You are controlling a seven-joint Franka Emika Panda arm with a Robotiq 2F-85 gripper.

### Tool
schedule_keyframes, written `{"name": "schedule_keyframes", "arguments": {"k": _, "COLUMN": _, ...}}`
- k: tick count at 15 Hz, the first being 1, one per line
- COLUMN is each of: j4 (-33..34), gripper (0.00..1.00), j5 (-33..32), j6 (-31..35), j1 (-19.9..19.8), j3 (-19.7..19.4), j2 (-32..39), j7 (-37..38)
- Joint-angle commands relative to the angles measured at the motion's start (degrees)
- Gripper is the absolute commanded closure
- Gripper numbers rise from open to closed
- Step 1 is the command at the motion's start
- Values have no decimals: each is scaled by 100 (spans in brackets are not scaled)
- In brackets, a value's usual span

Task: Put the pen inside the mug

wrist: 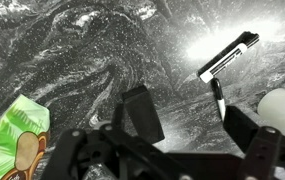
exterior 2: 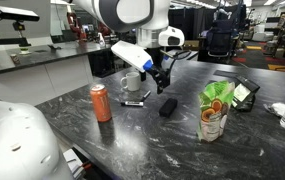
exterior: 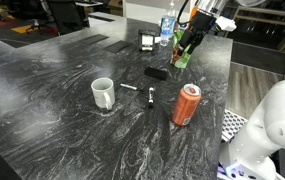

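My gripper is going to close on the pale body of the pen (exterior: 127, 86) (wrist: 221, 110) that lies beside the white mug, and it will leave the pen's black end free.
The white mug (exterior: 103, 93) stands on the dark marble table (exterior: 52, 120). The thin pale pen (exterior: 129, 87) lies just beside it, with the black marker (exterior: 151, 97) beyond the pen. In an exterior view the mug (exterior 2: 131, 83) is in full sight just left of the gripper. My gripper (exterior: 188, 42) hangs open and empty above the table, near the green snack bag (exterior: 182, 56) and not far from the pen. In the wrist view the gripper's (wrist: 187, 105) fingers are spread with the black block on the table between them. A thin dark-and-pale stick (wrist: 218, 98) lies by one finger; it is the pen.
An orange-red can (exterior: 187, 104) (exterior 2: 101, 102) stands beyond the marker. A flat black block (exterior: 156, 72) (exterior 2: 168, 106) lies between bag and marker. The green bag (exterior 2: 215, 110) (wrist: 17, 135) is close to the gripper. A water bottle (exterior: 167, 28) stands at the back edge. A flat black white-edged thing (wrist: 229, 55) lies ahead.
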Motion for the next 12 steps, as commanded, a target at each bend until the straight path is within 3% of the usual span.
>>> {"name": "schedule_keyframes", "arguments": {"k": 1, "j4": 16, "gripper": 0, "j5": 90, "j6": -21, "j1": -134, "j3": 109, "j2": 28, "j7": -78}}
{"name": "schedule_keyframes", "arguments": {"k": 12, "j4": 142, "gripper": 0, "j5": 100, "j6": -78, "j1": -113, "j3": 89, "j2": 155, "j7": -95}}
